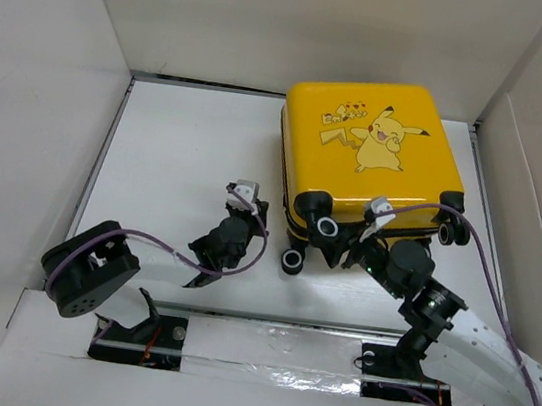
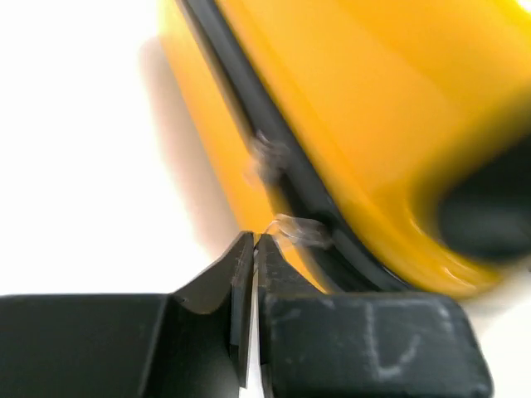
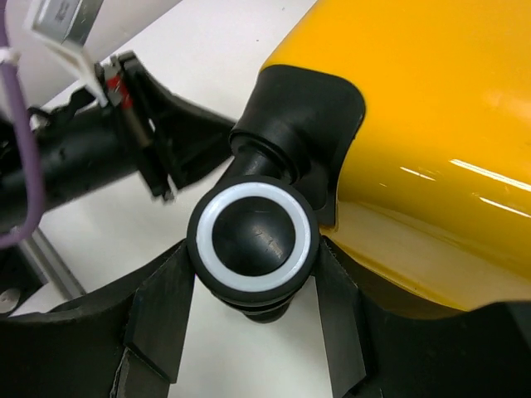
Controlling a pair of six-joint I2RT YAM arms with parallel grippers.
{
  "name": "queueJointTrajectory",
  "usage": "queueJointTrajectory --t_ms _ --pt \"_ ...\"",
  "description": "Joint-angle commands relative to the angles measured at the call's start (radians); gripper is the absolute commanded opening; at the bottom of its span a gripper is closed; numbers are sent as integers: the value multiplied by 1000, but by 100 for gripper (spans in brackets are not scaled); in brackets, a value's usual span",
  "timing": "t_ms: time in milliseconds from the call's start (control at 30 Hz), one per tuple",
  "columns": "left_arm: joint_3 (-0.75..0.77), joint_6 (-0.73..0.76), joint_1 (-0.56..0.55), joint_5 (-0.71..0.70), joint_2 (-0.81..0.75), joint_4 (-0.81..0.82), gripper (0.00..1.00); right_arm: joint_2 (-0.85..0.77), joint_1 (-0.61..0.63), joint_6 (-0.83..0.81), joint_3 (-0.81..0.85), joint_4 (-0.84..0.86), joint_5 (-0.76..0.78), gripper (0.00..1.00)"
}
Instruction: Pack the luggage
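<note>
I need to use my right gripper to release the suitcase's black wheel over the white table, at my left gripper (image 1: 242, 210). The wheel is now near the middle of the table.
The luggage (image 1: 368, 161) is a yellow hard-shell suitcase with a Pikachu print. It lies flat and closed on the white table, wheels toward me. My left gripper (image 1: 258, 211) is at its near left side. In the left wrist view the left gripper (image 2: 255, 240) is shut, with the silvery zipper pull (image 2: 294, 230) of the black zipper trim (image 2: 274, 141) at its tips. My right gripper (image 1: 338, 241) is at the near edge. In the right wrist view the right gripper (image 3: 250, 267) is shut on a black wheel (image 3: 250, 239) with a white ring.
White walls stand round the table (image 1: 179, 140) on three sides. Another wheel (image 1: 292, 260) sticks out between the arms and one more (image 1: 453, 234) at the right corner. My left arm (image 3: 83, 149) shows close behind the gripped wheel. A taped strip (image 1: 271, 349) runs along the near edge.
</note>
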Motion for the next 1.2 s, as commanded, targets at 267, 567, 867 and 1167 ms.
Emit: queueJointTrajectory --t_ms 267,567,867,1167 --pt "22 78 157 -175 -43 -77 0 -225 22 8 26 -92 -49 0" --pt "-97 44 99 338 -188 -86 0 -185 22 -1 32 -80 -54 0" --pt "-54 101 99 527 -225 -178 0 -139 13 -3 42 -46 -55 0" --pt "-25 135 99 655 -184 -183 27 -126 13 2 37 -37 -48 0"
